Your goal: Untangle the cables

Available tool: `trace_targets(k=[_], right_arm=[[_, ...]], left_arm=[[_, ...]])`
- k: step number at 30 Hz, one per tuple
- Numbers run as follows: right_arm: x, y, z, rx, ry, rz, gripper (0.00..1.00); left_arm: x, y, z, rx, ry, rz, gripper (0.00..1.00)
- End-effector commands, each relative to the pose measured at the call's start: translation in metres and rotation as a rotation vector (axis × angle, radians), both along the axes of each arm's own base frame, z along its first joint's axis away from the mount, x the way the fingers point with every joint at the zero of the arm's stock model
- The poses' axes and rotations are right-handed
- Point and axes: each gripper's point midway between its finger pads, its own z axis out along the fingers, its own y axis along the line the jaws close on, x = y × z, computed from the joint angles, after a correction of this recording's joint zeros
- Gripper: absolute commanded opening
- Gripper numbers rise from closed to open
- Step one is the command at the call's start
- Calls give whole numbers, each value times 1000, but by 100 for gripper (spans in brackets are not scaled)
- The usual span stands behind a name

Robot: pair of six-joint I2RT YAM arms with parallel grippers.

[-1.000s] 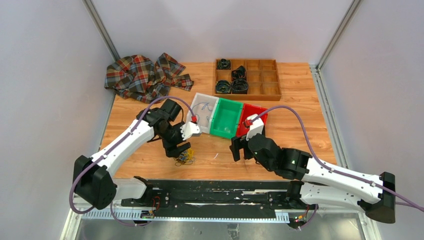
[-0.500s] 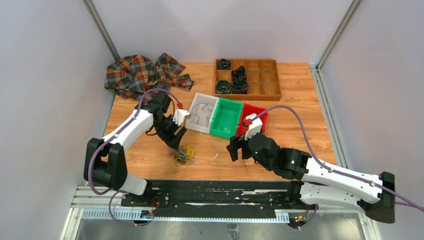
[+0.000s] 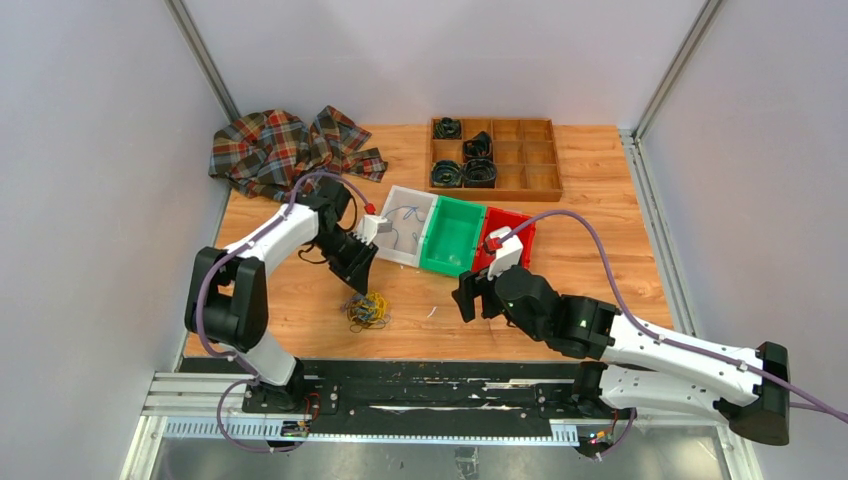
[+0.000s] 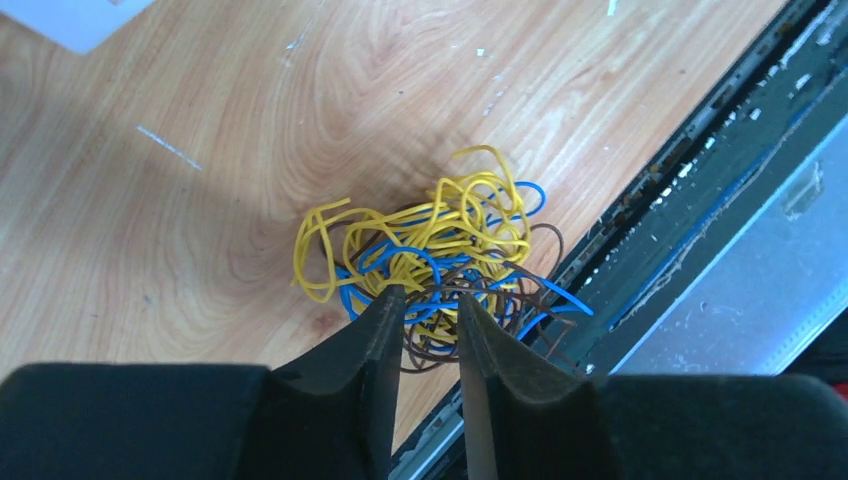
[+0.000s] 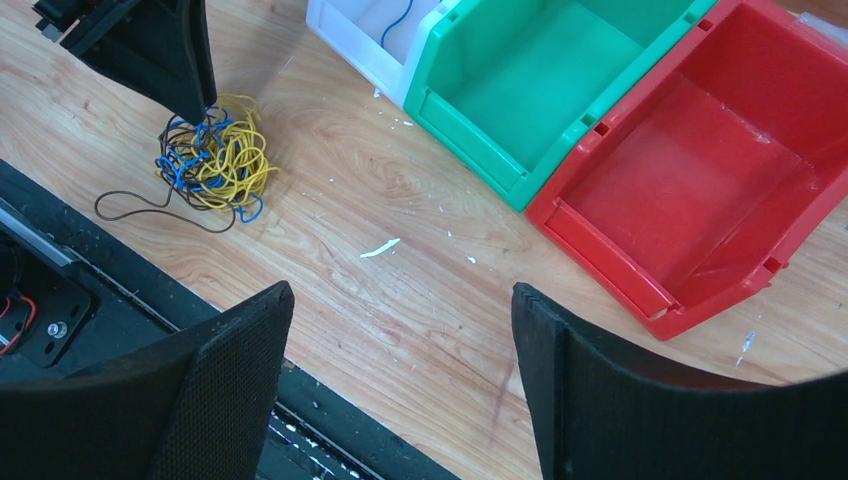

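Next, I pinch a brown cable point(image 4: 447, 290) with my left gripper and lift it high while my right gripper holds the clump of cables back, because brown cables wind through the yellow ones.
The cables point(image 3: 368, 310) are a small tangle of yellow, blue and dark brown strands lying on the wooden table near its front edge. The same cables point(image 4: 440, 250) fill the middle of the left wrist view, and the cables point(image 5: 215, 160) also show at the upper left of the right wrist view. My left gripper point(image 4: 428, 297) points down at the clump's top with its jaws a narrow gap apart. Strands show past the gap, none pinched. My right gripper point(image 5: 400, 300) stands wide open over bare wood to the right of the clump, holding nothing.
A white bin point(image 3: 405, 258) with a blue strand inside, a green bin point(image 3: 447, 268) and a red bin point(image 3: 520, 222) stand in a row behind the clump. A wooden compartment tray point(image 3: 530, 160) with black coils is at the back, a plaid cloth point(image 3: 285, 150) at back left. The black front rail point(image 3: 430, 375) lies close to the clump.
My left gripper came down to the clump's top and narrowed its jaws, while the left elbow swung forward. The right gripper barely moved.
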Motion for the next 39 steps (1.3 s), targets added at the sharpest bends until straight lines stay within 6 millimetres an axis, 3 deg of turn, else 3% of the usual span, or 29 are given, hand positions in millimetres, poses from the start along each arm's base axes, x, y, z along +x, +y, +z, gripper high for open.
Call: trace_targets(k=[1, 6, 9, 10, 11, 12, 13, 14, 20, 25, 29, 34, 39], right_arm=[[4, -2, 5, 27, -14, -18, 79], [4, -2, 5, 28, -15, -17, 77], [3, -2, 5, 32, -14, -17, 76], [3, -2, 5, 33, -15, -16, 76], [3, -3, 6, 35, -15, -16, 76], [3, -3, 6, 37, -16, -16, 76], [3, -3, 6, 39, -17, -16, 76], [3, -3, 7, 41, -17, -16, 76], [1, -6, 8, 55, -19, -18, 76], [1, -7, 10, 61, -21, -18, 75], [1, -7, 11, 63, -23, -17, 75], [1, -7, 10, 59, -22, -17, 74], [2, -6, 10, 57, -24, -17, 73]], left_arm=[[-2, -14, 28, -97, -17, -14, 24], [-9, -11, 39, -101, -48, -36, 5], [-11, -9, 47, -101, -69, -39, 1], [-11, -8, 49, -96, -79, -34, 4], [-11, -7, 50, -91, -85, -32, 14], [-11, -4, 48, -72, -87, -28, 36], [-12, -1, 43, -52, -79, -27, 50], [-12, 2, 40, -32, -74, -25, 56], [-17, 13, 5, 61, 48, -19, 64], [-16, 6, -3, 34, 96, -15, 64], [-14, 2, 0, 8, 90, -17, 58], [-16, -5, 11, -49, 68, -22, 26], [-18, -8, 20, -82, 36, -33, 12]])
